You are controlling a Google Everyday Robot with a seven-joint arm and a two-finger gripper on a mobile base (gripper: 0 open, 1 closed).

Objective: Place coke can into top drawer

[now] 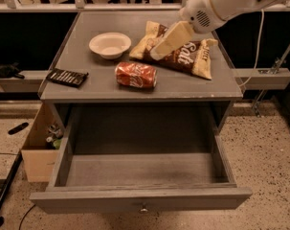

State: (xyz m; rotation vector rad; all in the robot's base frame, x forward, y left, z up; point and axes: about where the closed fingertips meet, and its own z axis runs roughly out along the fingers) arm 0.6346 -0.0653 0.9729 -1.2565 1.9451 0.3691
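The robot's gripper should next move down to the middle of the red coke can [137, 74], in front of the chip bag, and close there.
The red coke can [136, 75] lies on its side near the front edge of the grey cabinet top [92, 85]. The top drawer [139, 171] is pulled fully open below it and holds nothing; its small knob [143, 208] shows on the front panel. My gripper [156, 54], cream-coloured, hangs from the white arm [216, 4] over the chip bag, above and slightly right of the can, not touching it.
A brown-and-cream chip bag [183, 54] lies behind the can. A white bowl [110, 45] sits at the back left and a dark flat bar [66, 77] at the left edge. A cardboard box [39, 147] stands on the floor to the left.
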